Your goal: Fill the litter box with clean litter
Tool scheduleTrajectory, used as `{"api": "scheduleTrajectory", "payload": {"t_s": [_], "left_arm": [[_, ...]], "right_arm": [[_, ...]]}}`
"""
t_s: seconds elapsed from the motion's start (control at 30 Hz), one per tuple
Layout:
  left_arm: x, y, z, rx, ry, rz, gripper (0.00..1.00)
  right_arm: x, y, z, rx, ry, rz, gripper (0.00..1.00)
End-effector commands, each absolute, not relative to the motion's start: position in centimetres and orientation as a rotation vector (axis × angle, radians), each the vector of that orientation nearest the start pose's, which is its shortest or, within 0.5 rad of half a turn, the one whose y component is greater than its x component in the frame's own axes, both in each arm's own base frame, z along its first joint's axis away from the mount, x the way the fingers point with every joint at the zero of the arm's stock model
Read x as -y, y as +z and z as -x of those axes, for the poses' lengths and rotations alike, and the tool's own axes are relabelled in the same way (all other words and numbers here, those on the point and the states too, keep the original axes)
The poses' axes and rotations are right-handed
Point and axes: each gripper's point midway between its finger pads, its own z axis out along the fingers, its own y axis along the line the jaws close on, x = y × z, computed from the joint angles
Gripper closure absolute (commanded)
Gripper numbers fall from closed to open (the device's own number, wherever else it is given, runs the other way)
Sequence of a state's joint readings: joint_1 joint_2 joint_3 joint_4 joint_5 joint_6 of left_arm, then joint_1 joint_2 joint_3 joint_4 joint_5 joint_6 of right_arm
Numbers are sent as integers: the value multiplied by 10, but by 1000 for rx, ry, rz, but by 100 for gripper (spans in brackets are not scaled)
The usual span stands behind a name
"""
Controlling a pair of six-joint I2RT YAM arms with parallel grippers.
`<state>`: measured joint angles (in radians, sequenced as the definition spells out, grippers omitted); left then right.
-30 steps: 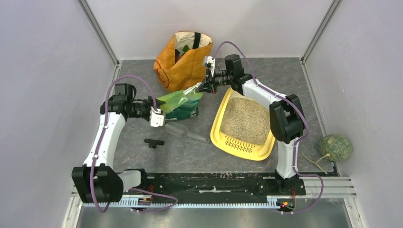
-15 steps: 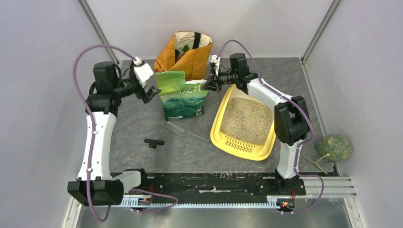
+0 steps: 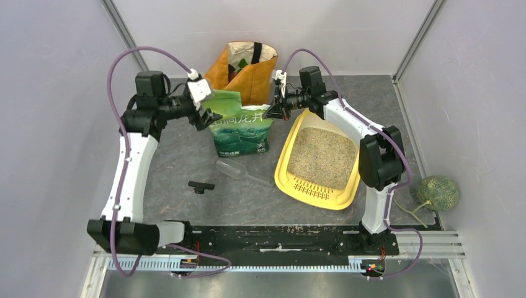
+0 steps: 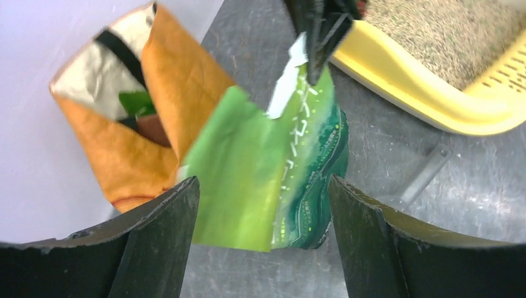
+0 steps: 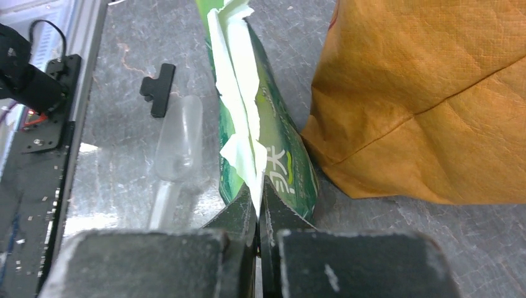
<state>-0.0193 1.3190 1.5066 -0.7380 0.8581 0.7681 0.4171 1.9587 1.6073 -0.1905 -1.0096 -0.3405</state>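
Note:
The torn white edge of the green bag sticks up in my right gripper next to the bag's folded flap, so I need to open it and pinch the bag's corner at the fold (image 3: 266,120).
The yellow litter box (image 3: 285,162) lies right of centre with beige litter (image 3: 321,156) spread in it; it also shows in the left wrist view (image 4: 409,77). The green litter bag (image 3: 240,128) stands upright beside it. My right gripper (image 3: 273,112) is shut on the bag's torn white top edge (image 5: 243,133), its jaws (image 5: 258,208) closed flat on it. My left gripper (image 3: 209,115) is open at the bag's top left corner. In its wrist view the bag (image 4: 267,167) lies just beyond the spread fingers (image 4: 155,242), not between them.
An orange shopping bag (image 3: 239,74) stands right behind the green bag. A clear plastic scoop (image 3: 239,171) and a black clip (image 3: 200,185) lie on the table in front. A green melon (image 3: 438,191) sits at the far right, near the wall.
The bag went from tilted to standing upright. My left arm swung up and back from the bag's low end to its top left corner. My right gripper kept its hold.

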Motion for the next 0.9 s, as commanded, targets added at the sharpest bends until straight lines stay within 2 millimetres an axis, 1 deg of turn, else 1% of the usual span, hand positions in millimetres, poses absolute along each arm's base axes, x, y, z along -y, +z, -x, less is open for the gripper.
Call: {"api": "scheduleTrajectory", "payload": {"t_s": [0.0,0.03,0.1,0.2,0.33,0.4,0.5,0.6,0.7,0.73,0.8,0.83,0.87], "left_arm": [[134,359,-321,-1266,-228,-1388,19],[137,356,-318,-1245,-205,-1417,19],[147,337,-313,-1220,-161,-1504,21],[145,303,-325,-1245,-94,-1579,21],[143,273,-349,-1257,-53,-1634,20],[145,265,-363,-1255,-46,-1627,20],[144,254,-378,-1237,-18,-1673,20],[145,242,-386,-1232,-28,-1727,21],[142,225,-385,-1256,-55,-1785,28],[142,223,-384,-1258,-60,-1794,32],[142,219,-381,-1265,-81,-1801,45],[142,217,-379,-1269,-89,-1804,49],[142,215,-377,-1271,-98,-1811,54]], "right_arm": [[-336,240,-395,-1520,1185,1271,98],[-337,241,-395,-1525,1196,1269,98],[-337,242,-393,-1530,1221,1272,98],[-338,242,-390,-1534,1246,1279,98],[-338,236,-391,-1542,1256,1282,96],[-339,236,-392,-1554,1267,1277,96],[-339,236,-393,-1569,1295,1272,95],[-338,236,-393,-1578,1319,1263,94],[-338,238,-393,-1573,1344,1263,91],[-338,239,-393,-1571,1353,1262,90],[-336,240,-392,-1570,1364,1259,87],[-335,240,-392,-1570,1370,1258,83],[-334,240,-392,-1572,1375,1256,76]]}}
